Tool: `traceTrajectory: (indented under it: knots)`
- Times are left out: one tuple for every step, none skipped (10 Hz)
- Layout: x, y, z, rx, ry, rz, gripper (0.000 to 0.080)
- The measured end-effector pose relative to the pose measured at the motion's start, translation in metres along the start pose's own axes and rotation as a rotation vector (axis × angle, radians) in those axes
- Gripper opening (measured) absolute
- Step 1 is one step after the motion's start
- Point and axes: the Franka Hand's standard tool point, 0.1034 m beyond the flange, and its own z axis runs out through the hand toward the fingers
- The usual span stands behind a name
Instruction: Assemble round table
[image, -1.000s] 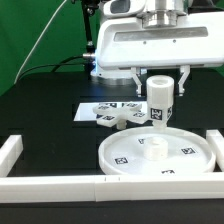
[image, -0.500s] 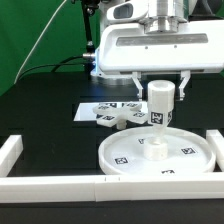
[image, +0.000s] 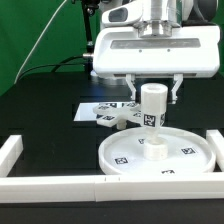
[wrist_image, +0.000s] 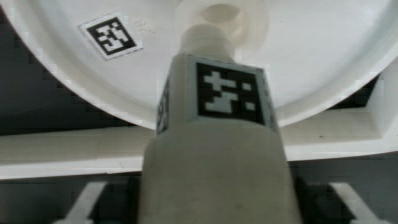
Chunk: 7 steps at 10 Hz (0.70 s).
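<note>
Next, my gripper lets go of the short cylindrical leg upright on the raised centre of the round disc (image: 155, 152) (wrist_image: 219, 15).
The round disc (image: 128, 156) lies flat inside the rails, with a raised hub (image: 152, 150) at its centre. My gripper (image: 157, 96) is shut on the short cylindrical leg (image: 152, 108) and holds it upright just above and behind the hub. In the wrist view the leg (wrist_image: 217, 140) fills the middle, tag facing the camera, and points at the hub (wrist_image: 219, 15) of the disc (wrist_image: 107, 85). The gripper (wrist_image: 217, 205) fingers show at both sides of the leg. The cross-shaped foot (image: 113, 119) lies behind the disc, toward the exterior view's left.
The marker board (image: 92, 107) lies behind the foot. White border rails run along the front (image: 60, 185), the exterior view's left (image: 10, 152) and right (image: 214, 140). The robot's base (image: 150, 50) stands at the back.
The gripper has carried the leg toward the exterior view's left and slightly down, bringing it over the disc's hub.
</note>
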Motion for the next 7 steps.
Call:
traceTrajectory:
  knots:
    - [-0.003, 0.001, 0.004, -0.005, 0.008, -0.004, 0.0406]
    - [-0.004, -0.002, 0.005, -0.005, 0.011, 0.004, 0.0406]
    - [-0.003, -0.007, 0.004, -0.004, 0.011, 0.016, 0.0406]
    - [-0.005, -0.008, 0.005, -0.005, 0.01, 0.021, 0.0406]
    - [-0.009, -0.007, 0.008, -0.008, 0.004, 0.017, 0.0406]
    - [-0.012, -0.007, 0.01, -0.011, 0.006, 0.013, 0.0406]
    - [-0.017, -0.008, 0.013, -0.013, -0.001, 0.013, 0.0406]
